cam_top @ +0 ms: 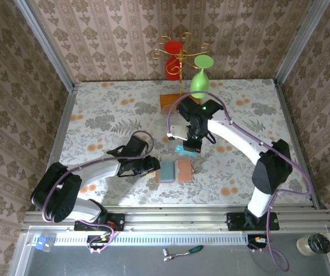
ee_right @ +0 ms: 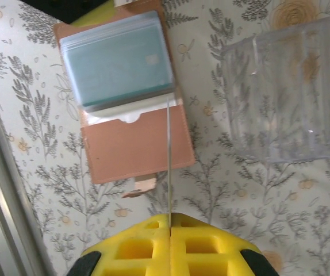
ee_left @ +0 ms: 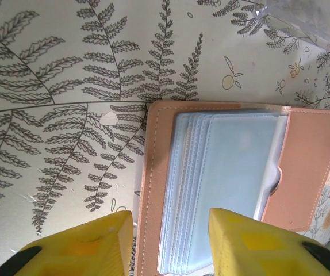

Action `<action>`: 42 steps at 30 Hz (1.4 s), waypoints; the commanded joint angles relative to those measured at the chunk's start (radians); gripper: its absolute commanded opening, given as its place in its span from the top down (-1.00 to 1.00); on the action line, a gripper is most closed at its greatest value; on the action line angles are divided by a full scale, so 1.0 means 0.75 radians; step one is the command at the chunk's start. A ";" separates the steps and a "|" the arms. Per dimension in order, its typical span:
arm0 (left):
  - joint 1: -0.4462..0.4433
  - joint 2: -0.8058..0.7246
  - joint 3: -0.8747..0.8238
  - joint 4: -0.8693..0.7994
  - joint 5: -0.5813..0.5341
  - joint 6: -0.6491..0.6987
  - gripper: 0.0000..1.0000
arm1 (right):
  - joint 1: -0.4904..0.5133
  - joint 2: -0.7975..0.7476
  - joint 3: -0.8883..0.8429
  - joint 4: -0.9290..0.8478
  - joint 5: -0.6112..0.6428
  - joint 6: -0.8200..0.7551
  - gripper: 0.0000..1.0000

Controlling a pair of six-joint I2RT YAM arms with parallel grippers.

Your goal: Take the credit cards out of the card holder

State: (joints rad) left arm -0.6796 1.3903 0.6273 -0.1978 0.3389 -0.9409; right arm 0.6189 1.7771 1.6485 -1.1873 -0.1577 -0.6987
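Observation:
Next, I release the teal credit card with my right gripper in the clear plastic tray's compartment [cam_top: 180,145] [ee_right: 246,104] that is nearest the card holder.
The card holder [cam_top: 175,171] lies open on the table, brown leather with a stack of pale blue sleeves [ee_left: 222,172]. In the right wrist view the card holder [ee_right: 136,144] shows a teal credit card [ee_right: 119,63] in its top sleeve. My left gripper [cam_top: 152,165] is at its left end. Its yellow fingers [ee_left: 96,241] stand partly open, one beside the stitched edge and one over the sleeves. My right gripper [cam_top: 189,145] hovers above and behind the holder, shut on a teal credit card [cam_top: 183,149]. That card [ee_right: 168,161] shows edge-on as a thin line rising from the pressed-together jaws.
A clear plastic tray [ee_right: 280,103] sits just behind the holder; its corner shows in the left wrist view [ee_left: 303,17]. At the back stands a gold rack with an orange-brown base [cam_top: 173,100], a green glass [cam_top: 201,80] and a red cup [cam_top: 172,57].

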 commanded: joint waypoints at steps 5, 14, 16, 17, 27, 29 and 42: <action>0.017 -0.041 -0.040 -0.043 -0.018 0.021 0.20 | -0.078 0.251 0.324 -0.191 -0.030 -0.189 0.99; 0.027 -0.055 -0.063 -0.038 -0.022 0.010 0.20 | -0.122 0.535 0.665 -0.285 -0.032 -0.249 1.00; 0.029 -0.054 -0.065 -0.042 -0.022 0.011 0.20 | -0.128 0.582 0.726 -0.305 -0.041 -0.260 1.00; 0.030 -0.053 -0.065 -0.043 -0.022 0.011 0.20 | -0.129 0.605 0.753 -0.314 -0.044 -0.266 1.00; 0.035 -0.056 -0.090 -0.030 -0.026 -0.001 0.19 | -0.136 0.753 0.836 -0.342 -0.057 -0.308 1.00; 0.037 -0.056 -0.092 -0.031 -0.025 -0.002 0.19 | -0.138 0.763 0.826 -0.340 -0.074 -0.308 1.00; 0.053 -0.102 -0.108 -0.062 -0.033 0.002 0.19 | -0.139 0.819 0.752 -0.332 -0.103 -0.308 0.99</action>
State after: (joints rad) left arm -0.6460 1.3266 0.5617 -0.2138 0.3271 -0.9421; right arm 0.5186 2.3653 2.2337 -1.4067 -0.2165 -0.9134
